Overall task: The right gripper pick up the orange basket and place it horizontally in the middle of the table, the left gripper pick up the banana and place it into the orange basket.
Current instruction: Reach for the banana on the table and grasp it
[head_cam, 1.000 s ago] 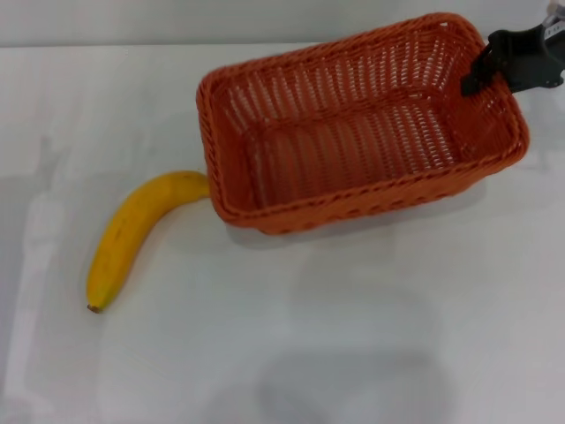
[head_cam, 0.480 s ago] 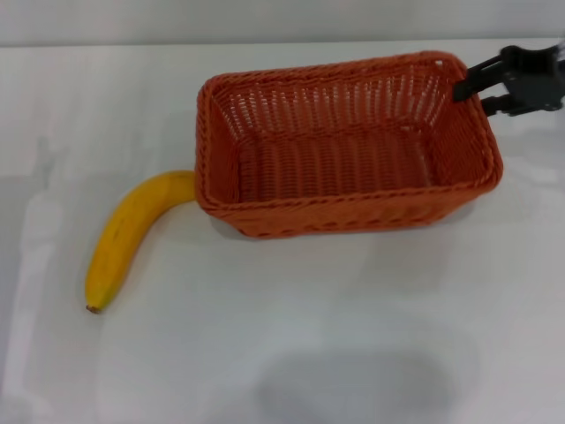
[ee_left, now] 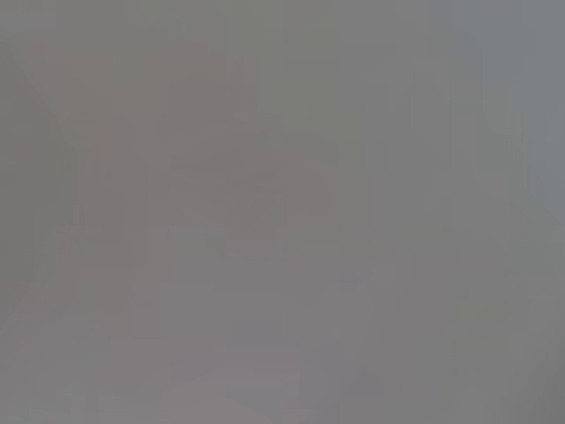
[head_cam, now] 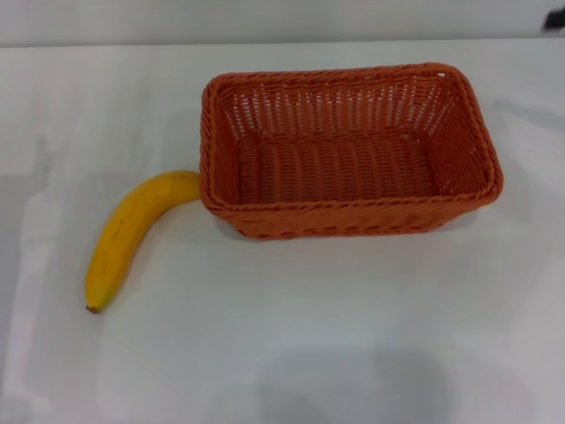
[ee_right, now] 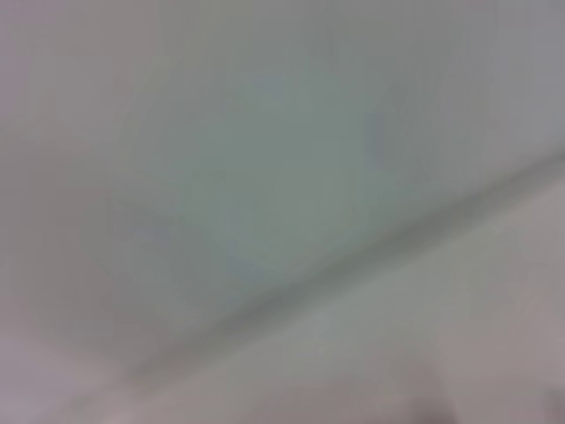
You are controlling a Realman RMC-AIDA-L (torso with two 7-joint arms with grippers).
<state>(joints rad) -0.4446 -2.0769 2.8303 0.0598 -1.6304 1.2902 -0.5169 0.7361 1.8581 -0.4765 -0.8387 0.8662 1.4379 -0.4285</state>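
My left gripper needs to go next to the banana beside the orange basket and grab it around the middle of its curved body (head_cam: 132, 215).
The orange basket (head_cam: 349, 150) rests flat on the white table (head_cam: 291, 336), its long side running left to right, slightly right of centre in the head view. It holds nothing. The banana (head_cam: 132, 231) lies on the table to the basket's left, its upper end touching the basket's front left corner and its dark-tipped blossom end pointing toward the near edge. Of the right gripper (head_cam: 557, 23) only a dark sliver shows at the top right edge, well clear of the basket. The left gripper is out of view. Both wrist views show only blank pale surface.
The table's far edge (head_cam: 106, 44) runs along the top of the head view. Bare tabletop spreads in front of the basket and around the banana.
The right gripper let go of the basket's far right corner and drew back to the top right edge. The basket dropped flat and turned square to the table. The banana stayed put.
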